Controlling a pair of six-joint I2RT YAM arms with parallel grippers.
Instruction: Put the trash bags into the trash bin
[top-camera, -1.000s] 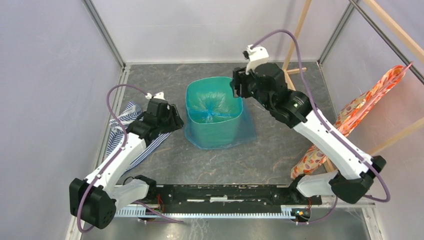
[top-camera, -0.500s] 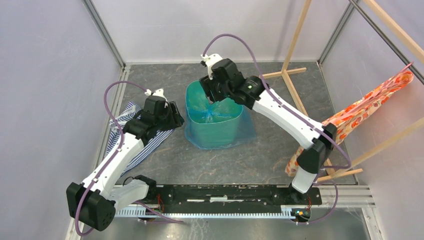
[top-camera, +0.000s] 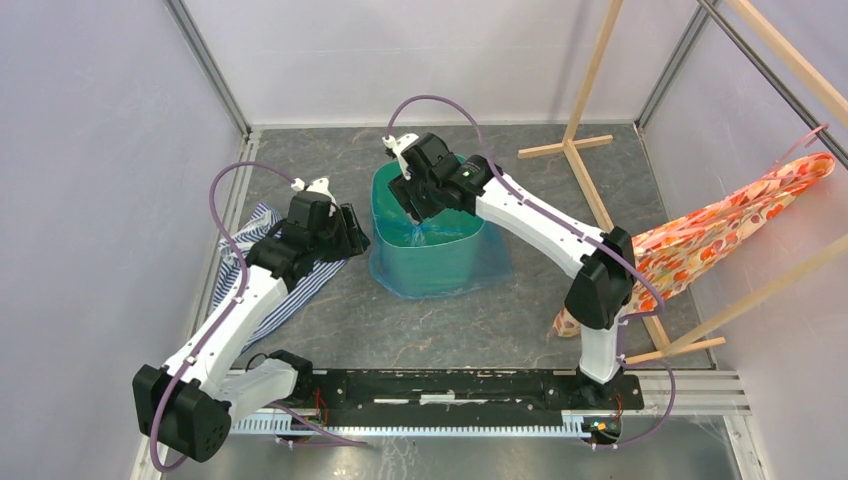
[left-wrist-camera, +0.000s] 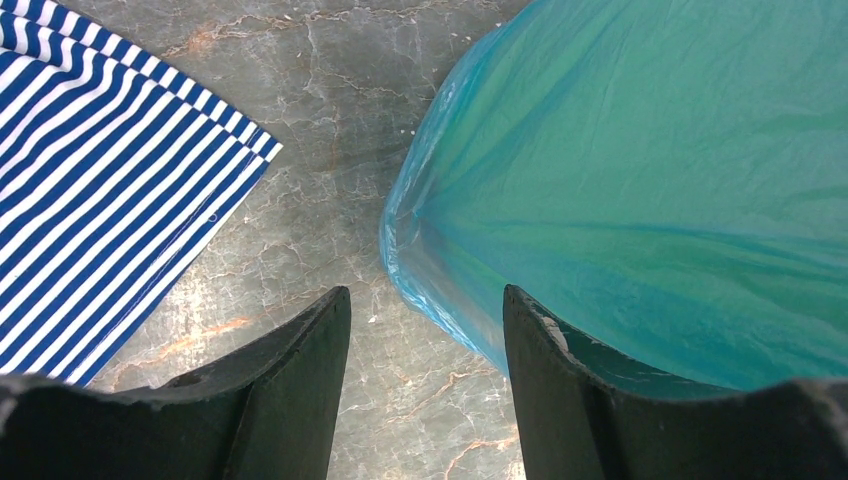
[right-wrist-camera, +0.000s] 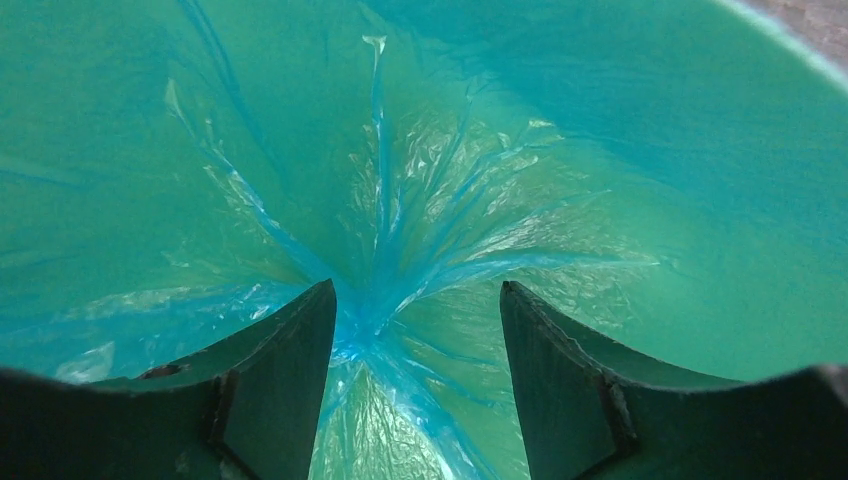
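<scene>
The trash bag's edge is hanging loose outside the trash bin, so next my left gripper pinches the bag's corner (left-wrist-camera: 398, 268) while my right gripper pushes the crinkled knot deeper.
The mint-green trash bin (top-camera: 428, 262) stands mid-table. The light-blue trash bag (top-camera: 495, 258) lines it and drapes down its outer sides to the table. Inside, the bag gathers to a crinkled knot (right-wrist-camera: 375, 300) at the bottom. My right gripper (top-camera: 415, 200) hangs open over the bin's mouth, above the back left part; in its wrist view (right-wrist-camera: 415, 300) the open fingers frame the knot without touching it. My left gripper (top-camera: 355, 235) is open and empty just left of the bin; its wrist view (left-wrist-camera: 425, 305) shows the bag's lower edge (left-wrist-camera: 430, 290) near the right finger.
A blue-white striped cloth (top-camera: 262, 268) lies on the table under my left arm, also in the left wrist view (left-wrist-camera: 110, 190). An orange floral fabric (top-camera: 720, 240) hangs on a wooden rack (top-camera: 590, 90) at the right. Metal frame posts (top-camera: 205, 65) stand at the back corners.
My right arm has swung left from the bin's right back corner to over its mouth. The floral fabric still hangs behind the arm. The left arm barely moved.
</scene>
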